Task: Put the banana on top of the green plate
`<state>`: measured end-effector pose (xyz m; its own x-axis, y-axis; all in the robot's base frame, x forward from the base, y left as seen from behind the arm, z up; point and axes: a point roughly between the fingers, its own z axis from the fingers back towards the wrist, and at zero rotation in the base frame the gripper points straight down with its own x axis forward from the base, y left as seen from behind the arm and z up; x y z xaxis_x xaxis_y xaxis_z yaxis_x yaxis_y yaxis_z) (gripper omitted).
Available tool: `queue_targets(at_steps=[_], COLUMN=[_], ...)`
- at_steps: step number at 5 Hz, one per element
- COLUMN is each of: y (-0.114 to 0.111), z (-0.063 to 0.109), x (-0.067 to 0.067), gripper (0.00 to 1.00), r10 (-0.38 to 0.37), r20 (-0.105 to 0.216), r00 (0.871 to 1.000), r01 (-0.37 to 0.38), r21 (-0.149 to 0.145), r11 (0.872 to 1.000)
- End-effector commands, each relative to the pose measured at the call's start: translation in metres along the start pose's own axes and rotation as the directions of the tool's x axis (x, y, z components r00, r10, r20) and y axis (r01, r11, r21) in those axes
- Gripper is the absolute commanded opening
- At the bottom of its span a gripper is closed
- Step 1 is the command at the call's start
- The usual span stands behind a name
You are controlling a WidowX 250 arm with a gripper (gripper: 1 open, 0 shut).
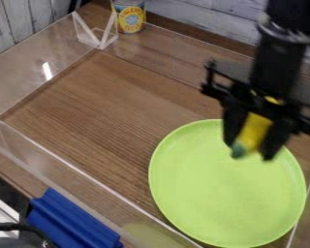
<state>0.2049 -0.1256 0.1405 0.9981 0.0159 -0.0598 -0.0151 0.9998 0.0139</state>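
Next, my gripper releases the banana on the green plate's front part [193, 193], toward the edge that faces the blue object.
My gripper [255, 136] hangs above the upper right part of the green plate [197, 199], pointing straight down. It is shut on the banana [254, 130], a small yellow piece with a greenish tip showing at its lower end between the black fingers. The banana is held in the air, clear of the plate's surface. The plate is large, round and lime green, lying flat on the wooden table at the front right.
A yellow container with a label [129, 15] stands at the back of the table. Clear plastic walls [35, 58] fence the wooden surface. A blue object [70, 225] lies at the front left edge.
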Motion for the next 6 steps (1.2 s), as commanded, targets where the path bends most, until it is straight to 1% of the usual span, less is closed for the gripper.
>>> queue_targets(at_steps=[1,2,3,5,6], y=[-0.014,-0.007,0.004,0.026,0.034], z=[-0.006,-0.017,-0.024,-0.034,-0.035], x=[0.002,-0.007,-0.003,0.011,0.019], gripper=[0.0,0.0,0.0,0.0,0.0], r10=[0.001,-0.004,0.014,0.075,0.097], r20=[0.036,0.037,0.046,0.058,0.079], r00=[0.999,0.999,0.999,0.995,0.992], r01=[-0.001,0.004,-0.014,-0.076,-0.097], r21=[-0.006,0.0,0.003,0.005,-0.004], r11=[1.0,1.0,1.0,0.997,0.995])
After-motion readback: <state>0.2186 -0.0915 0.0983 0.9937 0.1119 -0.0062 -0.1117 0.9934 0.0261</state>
